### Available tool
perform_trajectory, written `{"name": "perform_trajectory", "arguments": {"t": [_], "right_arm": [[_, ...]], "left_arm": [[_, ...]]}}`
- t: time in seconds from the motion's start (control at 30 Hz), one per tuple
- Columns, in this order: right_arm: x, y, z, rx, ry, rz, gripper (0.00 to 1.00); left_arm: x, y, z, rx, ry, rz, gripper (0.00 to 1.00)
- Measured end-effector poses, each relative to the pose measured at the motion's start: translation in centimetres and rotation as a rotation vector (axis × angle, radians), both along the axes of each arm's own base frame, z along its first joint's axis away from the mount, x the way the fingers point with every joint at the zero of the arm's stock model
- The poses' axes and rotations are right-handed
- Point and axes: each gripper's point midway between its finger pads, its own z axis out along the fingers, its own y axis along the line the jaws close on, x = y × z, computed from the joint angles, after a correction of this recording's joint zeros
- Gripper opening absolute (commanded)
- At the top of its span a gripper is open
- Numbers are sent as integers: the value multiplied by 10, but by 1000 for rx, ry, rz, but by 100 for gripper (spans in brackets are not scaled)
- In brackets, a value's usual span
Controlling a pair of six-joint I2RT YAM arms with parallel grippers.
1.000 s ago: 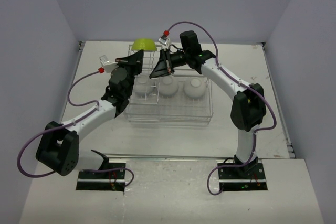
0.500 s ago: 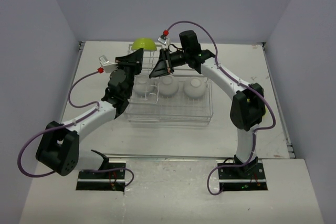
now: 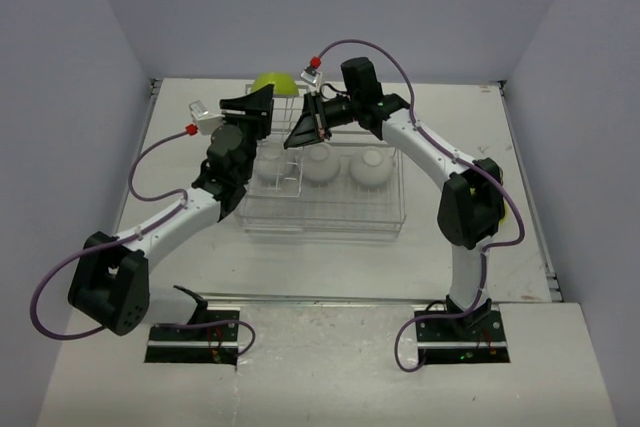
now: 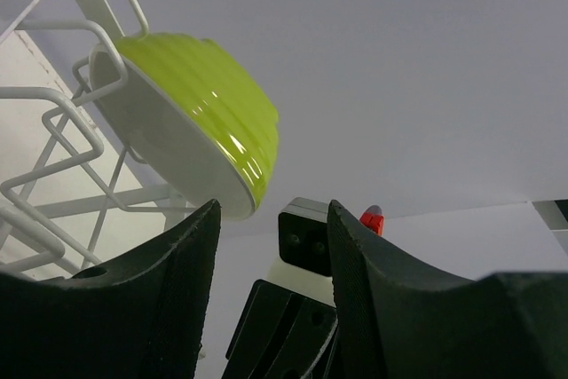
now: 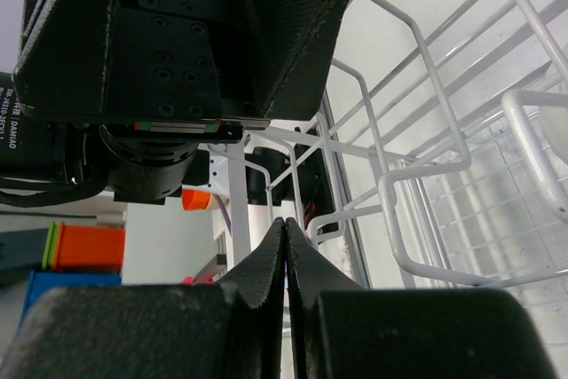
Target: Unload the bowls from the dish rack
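The lime-yellow bowl's near rim is just past my left fingers; I'll reach further, pinch that rim (image 4: 248, 194), then lift it out.
The dish rack (image 3: 385, 217) sits mid-table. A lime-yellow bowl (image 3: 274, 81) leans on edge in its taller slotted section at the back left. In the left wrist view this bowl (image 4: 200, 126) is tilted among the white wires. My left gripper (image 3: 262, 102) stands open just below and beside the bowl, and nothing is between its fingers (image 4: 188, 264). Three white bowls (image 3: 322, 165) lie in the low basket. My right gripper (image 3: 297, 135) hovers over the basket near the slotted section. In the right wrist view it (image 5: 286, 221) is shut and empty.
The rack's wire loops (image 5: 404, 175) rise close in front of my right gripper. The two grippers are close together over the rack's left end. A sliver of lime-yellow (image 3: 504, 211) shows behind the right arm's elbow. Grey walls enclose the table on three sides.
My left gripper has opened from shut and risen slightly toward the lime-yellow bowl. The right arm and the bowls have not moved.
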Motion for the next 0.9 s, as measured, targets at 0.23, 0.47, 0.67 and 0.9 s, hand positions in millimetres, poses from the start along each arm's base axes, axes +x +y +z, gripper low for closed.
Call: {"name": "perform_trajectory", "arguments": {"t": [0.23,0.47,0.67,0.9], "right_arm": [[1,0,0,0,-3,-3,0],[0,-1,-1,3,-9,-2,0],[-2,-2,-2,6,-16,-2,0],[-2,-2,-2,12,-30,-3,0]], "left_arm": [[12,-5,-4,4,17,3,49],[26,-12,-11,11,38,6,46],[28,-10,-11,11,40,16,39],[29,-6,-11,10,42,42,31]]}}
